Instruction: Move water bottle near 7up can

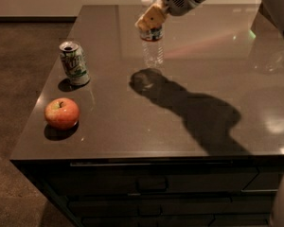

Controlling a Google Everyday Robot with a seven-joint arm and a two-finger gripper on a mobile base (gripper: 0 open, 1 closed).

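The water bottle, hanging just above the dark countertop now, will be set down by my gripper on the countertop (103,81) beside the 7up can, on its inner side.
The water bottle (152,49) is clear with a white cap and a dark label band. It hangs upright a little above the dark countertop (180,93). My gripper (150,20) comes in from the upper right and is shut on the bottle's upper part. The 7up can (75,63) stands upright near the counter's left edge, well to the left of the bottle.
A red apple (62,113) sits at the counter's front left corner, in front of the can. The arm's shadow lies across the counter's middle. Drawers run below the front edge. Brown floor lies to the left.
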